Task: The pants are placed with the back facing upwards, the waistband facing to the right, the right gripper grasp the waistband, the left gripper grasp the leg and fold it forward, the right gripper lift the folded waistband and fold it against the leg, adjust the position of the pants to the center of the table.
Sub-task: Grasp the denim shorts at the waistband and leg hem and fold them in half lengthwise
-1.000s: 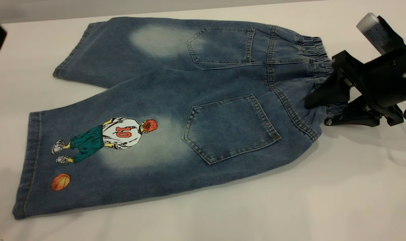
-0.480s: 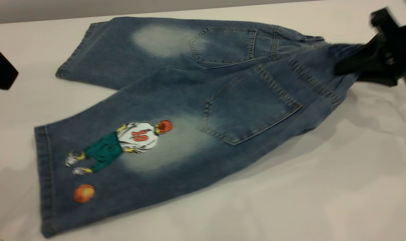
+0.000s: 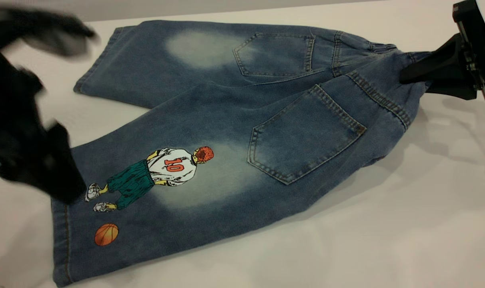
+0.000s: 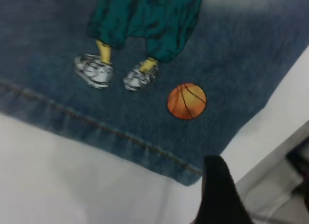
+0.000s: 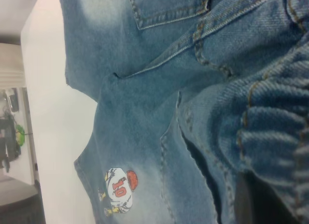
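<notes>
The robot's left gripper should close on the hem's near corner (image 3: pixel 66 274) (image 4: pixel 191 174), next to the orange ball, on the pants leg that has the number 10 player.
The pants (image 3: pixel 242 120) lie back up across the table (image 3: pixel 386 220), with both patch pockets showing. At the right, the right gripper (image 3: pixel 406 76) is shut on the waistband (image 3: pixel 380 48) and holds that end lifted off the table. In the right wrist view the ruched waistband (image 5: pixel 275 137) bunches against a dark finger (image 5: pixel 256 200). The leg (image 3: pixel 146 192) with the number 10 player and orange ball (image 4: pixel 187 101) lies flat at the near left. The left gripper (image 3: pixel 64 188), blurred, hangs over that leg's hem (image 4: pixel 120 137) next to the player's shoes.
The plain leg (image 3: pixel 154 60) with a pale patch lies at the far side. A grey wall strip (image 3: pixel 186 8) runs behind the table's far edge. In the left wrist view the table's edge (image 4: pixel 270 151) runs close to the leg's corner.
The left arm has swung in from the left edge down over the printed leg's hem. The right gripper has lifted the waistband and drawn the pants slightly right.
</notes>
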Robot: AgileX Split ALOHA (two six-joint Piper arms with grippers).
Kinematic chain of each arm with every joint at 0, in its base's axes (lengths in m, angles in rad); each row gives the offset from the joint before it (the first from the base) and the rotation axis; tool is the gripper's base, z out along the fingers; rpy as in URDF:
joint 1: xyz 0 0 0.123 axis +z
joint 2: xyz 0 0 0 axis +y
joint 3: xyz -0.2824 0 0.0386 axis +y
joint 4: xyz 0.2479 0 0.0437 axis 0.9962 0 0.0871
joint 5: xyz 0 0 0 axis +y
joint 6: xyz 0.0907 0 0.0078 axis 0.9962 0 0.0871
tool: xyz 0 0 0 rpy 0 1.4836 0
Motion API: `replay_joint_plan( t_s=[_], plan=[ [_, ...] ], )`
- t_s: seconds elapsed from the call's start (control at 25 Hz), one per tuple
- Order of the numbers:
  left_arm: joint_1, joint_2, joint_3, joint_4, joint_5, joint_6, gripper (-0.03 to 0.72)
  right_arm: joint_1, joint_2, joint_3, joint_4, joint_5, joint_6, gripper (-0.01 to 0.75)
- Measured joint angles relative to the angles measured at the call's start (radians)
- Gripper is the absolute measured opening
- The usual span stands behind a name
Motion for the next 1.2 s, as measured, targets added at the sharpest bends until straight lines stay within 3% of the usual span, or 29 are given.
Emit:
replay_joint_plan(
  t_s=[0.24, 0.64, 0.96, 1.2],
  plan=[
    [-0.094, 0.171, 0.005, 0.146, -0.044, -0.158, 0.383, 0.000, 0.000, 0.000, 0.000, 0.000, 0.000, 0.033],
    [-0.094, 0.193, 0.159, 0.175, -0.188, -0.194, 0.383, 0.000, 0.000, 0.000, 0.020, 0.000, 0.000, 0.033],
    [-0.094, 0.194, 0.168, 0.219, -0.334, -0.194, 0.383, 0.000, 0.000, 0.000, 0.023, 0.007, -0.002, 0.033],
    [-0.094, 0.196, 0.168, 0.254, -0.357, -0.194, 0.383, 0.000, 0.000, 0.000, 0.023, 0.007, 0.000, 0.033]
  ],
)
